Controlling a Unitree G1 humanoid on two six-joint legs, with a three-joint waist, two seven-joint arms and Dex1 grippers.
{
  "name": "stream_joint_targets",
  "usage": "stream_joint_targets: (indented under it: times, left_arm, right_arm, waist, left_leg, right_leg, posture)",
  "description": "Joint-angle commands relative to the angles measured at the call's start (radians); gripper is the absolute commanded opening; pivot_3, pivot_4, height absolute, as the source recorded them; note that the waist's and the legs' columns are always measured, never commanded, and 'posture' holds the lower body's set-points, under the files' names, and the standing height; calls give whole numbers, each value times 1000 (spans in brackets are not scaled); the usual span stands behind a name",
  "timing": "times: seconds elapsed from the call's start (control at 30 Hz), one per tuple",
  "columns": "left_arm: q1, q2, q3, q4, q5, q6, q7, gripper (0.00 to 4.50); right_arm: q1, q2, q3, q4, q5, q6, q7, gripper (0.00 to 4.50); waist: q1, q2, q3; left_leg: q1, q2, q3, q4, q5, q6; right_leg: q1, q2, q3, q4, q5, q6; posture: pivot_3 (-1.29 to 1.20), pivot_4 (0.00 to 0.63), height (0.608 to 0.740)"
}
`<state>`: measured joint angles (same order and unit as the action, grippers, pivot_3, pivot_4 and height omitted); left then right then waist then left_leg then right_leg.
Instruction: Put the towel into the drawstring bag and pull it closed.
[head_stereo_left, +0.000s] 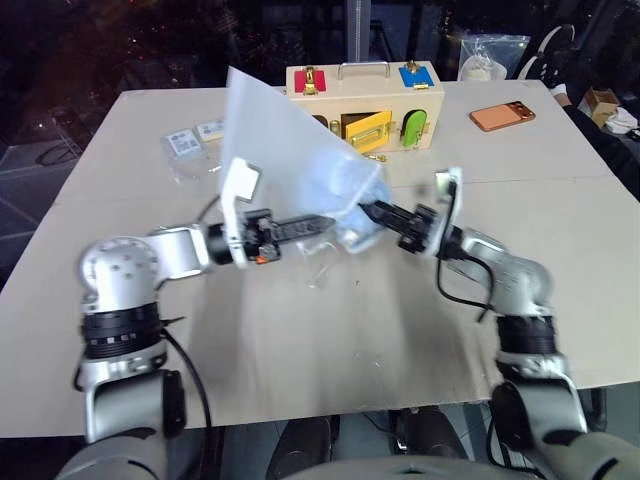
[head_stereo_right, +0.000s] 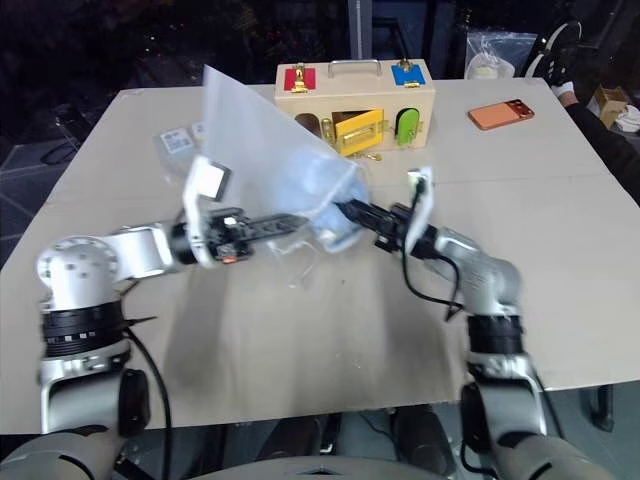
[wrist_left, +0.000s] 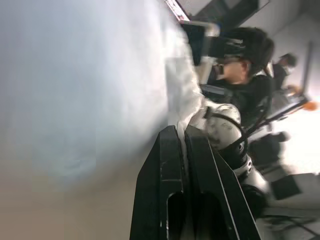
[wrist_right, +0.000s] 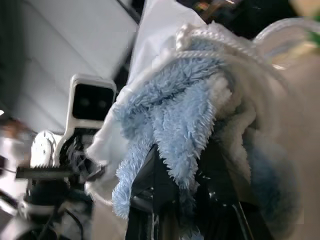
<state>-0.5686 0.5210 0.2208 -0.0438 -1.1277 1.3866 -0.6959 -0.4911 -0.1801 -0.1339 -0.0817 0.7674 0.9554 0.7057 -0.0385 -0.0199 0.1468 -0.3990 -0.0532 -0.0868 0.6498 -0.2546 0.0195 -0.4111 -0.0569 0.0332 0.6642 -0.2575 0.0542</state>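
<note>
My right gripper should lower the towel, as it bunches at the drawstring bag's opening, then open and take the towel's hanging part (head_stereo_left: 357, 240) to tuck it deeper.
The drawstring bag (head_stereo_left: 275, 130), thin and translucent white, is held up above the table between both arms. My left gripper (head_stereo_left: 330, 222) points right and is shut on the bag's edge; white fabric (wrist_left: 182, 125) shows pinched between its two black fingers. The light blue towel (wrist_right: 175, 125) bunches at the bag's mouth, where the white cord (wrist_right: 210, 37) loops around it. From the head, the towel (head_stereo_left: 345, 185) shows pale blue through the mesh. My right gripper (head_stereo_left: 365, 210) points left and is shut on the towel at the mouth.
A wooden latch box (head_stereo_left: 365, 105) stands at the back of the table (head_stereo_left: 300, 340). An orange phone (head_stereo_left: 502, 116) lies back right, clear packets of cards (head_stereo_left: 190, 140) back left. A plastic bag (head_stereo_left: 490, 55) sits at the far edge. A person (wrist_left: 245, 55) shows beyond the table.
</note>
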Motion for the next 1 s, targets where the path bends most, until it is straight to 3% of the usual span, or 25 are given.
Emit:
stream_joint_targets:
  times: [0.03,0.17,0.37,0.43,0.57,0.63,0.9,1.0]
  left_arm:
    - [-10,-41,-80,25,40,-41,-37,0]
    - [-32,-66,-149,77,99,-83,-76,0]
    - [-19,-34,-211,85,207,-167,-123,0]
    - [4,-13,-236,47,239,-197,-143,0]
    - [45,20,-213,-16,259,-217,-125,0]
    - [61,36,-204,-36,273,-233,-121,0]
    - [34,-31,-157,-14,321,-325,-45,0]
    - [14,-59,-135,13,336,-350,-17,0]
  right_arm:
    - [21,8,30,-48,4,47,-78,46]
    - [-25,91,94,111,-93,-63,-120,46]
    - [-125,202,136,457,-204,-282,-55,46]
    - [-156,237,104,565,-205,-347,-36,46]
    - [-201,314,-80,630,-4,-327,64,46]
    - [-227,325,-107,657,11,-327,78,46]
    - [-265,346,141,796,-346,-641,48,46]
    - [-217,327,181,694,-390,-678,29,1156]
  waist:
    - [-6,0,0]
    - [-17,0,0]
    - [-18,0,0]
    - [-22,-2,-1]
    - [-22,-2,-1]
    - [-24,-1,-1]
    - [-23,-1,-1]
    - [-20,-1,-1]
  left_leg:
    - [1,0,0,0,0,0]
    - [4,1,1,-1,0,0]
    - [3,0,1,-1,0,0]
    - [3,0,1,-1,0,0]
    - [4,1,0,-1,0,0]
    - [3,1,-1,-1,0,0]
    - [3,0,0,-1,0,0]
    - [3,0,0,-1,0,0]
  right_leg:
    - [0,1,2,1,0,0]
    - [-1,5,8,2,1,-2]
    - [-2,4,9,0,2,-1]
    - [-1,4,9,-1,2,-1]
    - [-1,4,9,0,2,-1]
    - [-1,4,9,0,2,-1]
    - [-2,4,8,-1,2,-1]
    - [-2,4,8,0,2,0]
  posture:
    - [0,150,740]
    - [0,150,740]
    - [0,150,740]
    - [0,150,740]
    - [0,150,740]
    - [0,150,740]
    - [0,150,740]
    - [0,150,740]
